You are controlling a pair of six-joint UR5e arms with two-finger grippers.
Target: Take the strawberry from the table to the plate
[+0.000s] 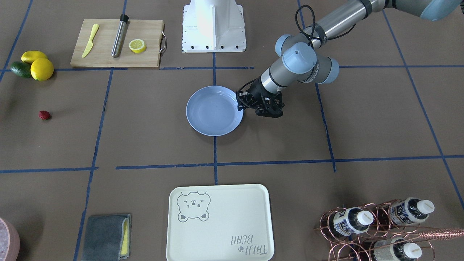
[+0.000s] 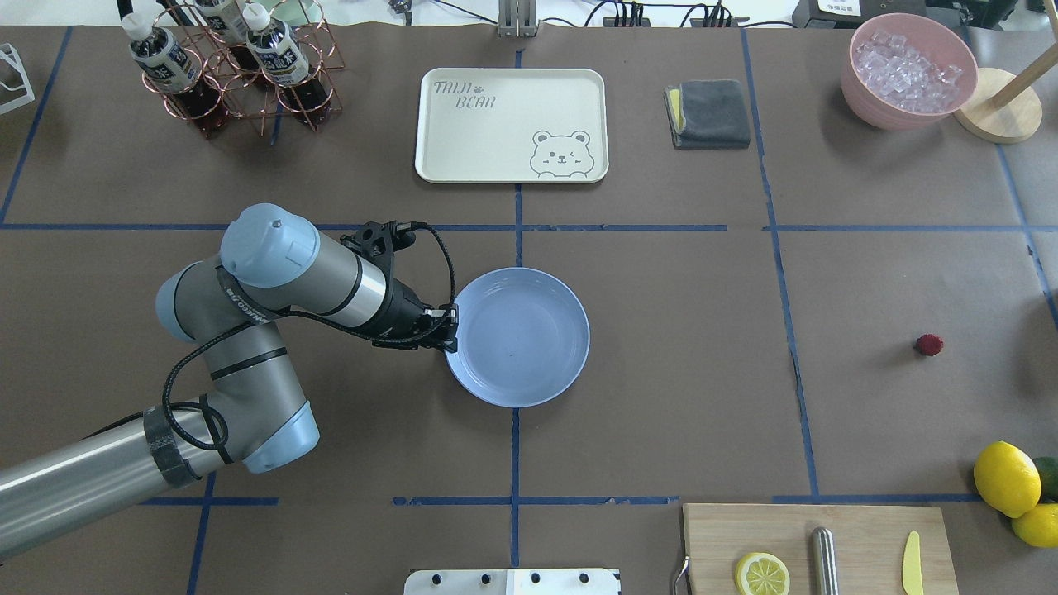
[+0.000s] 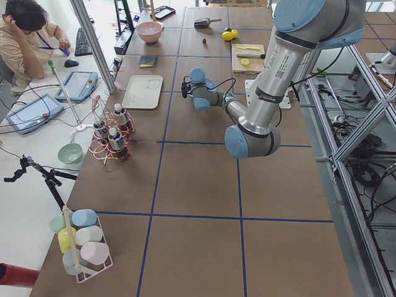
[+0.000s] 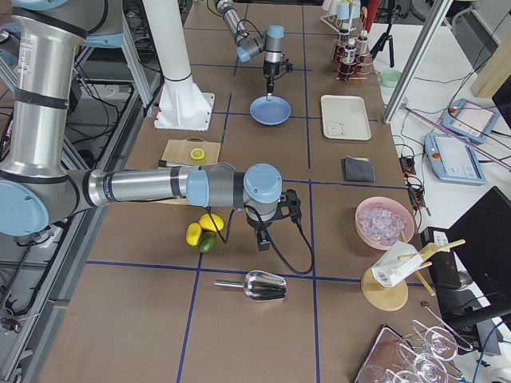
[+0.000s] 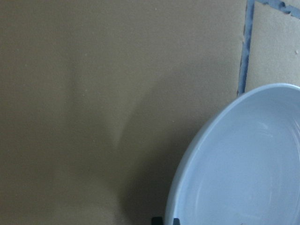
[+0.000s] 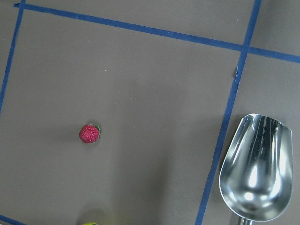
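Observation:
My right gripper is to close next around the red sides of the strawberry point(image 1: 45, 115) point(image 6: 89, 134), which lies by itself on the table near the lemons.
The strawberry point(image 1: 44, 115) point(image 2: 929, 345) is small and dark red. It lies alone on the brown table point(image 2: 678, 372), far from the light-blue plate point(image 1: 214, 110) point(image 2: 521, 339) at the table's centre. My left gripper point(image 1: 241, 103) point(image 2: 448, 326) sits at the plate's rim. In the left wrist view its two fingertips stand close together on either side of the plate point(image 5: 243, 164) edge. My right gripper point(image 4: 262, 238) shows in the exterior right view, hanging over the table. The right wrist view looks down on the strawberry point(image 6: 89, 133).
A metal scoop point(image 6: 255, 173) lies near the strawberry. Lemons point(image 2: 1006, 478) and an avocado lie beside the cutting board point(image 2: 860, 529), which holds a lemon half, a rod and a yellow knife. At the far side stand a bear tray point(image 2: 512, 124), grey cloth point(image 2: 709, 114), ice bowl point(image 2: 907, 70) and bottle rack point(image 2: 223, 74).

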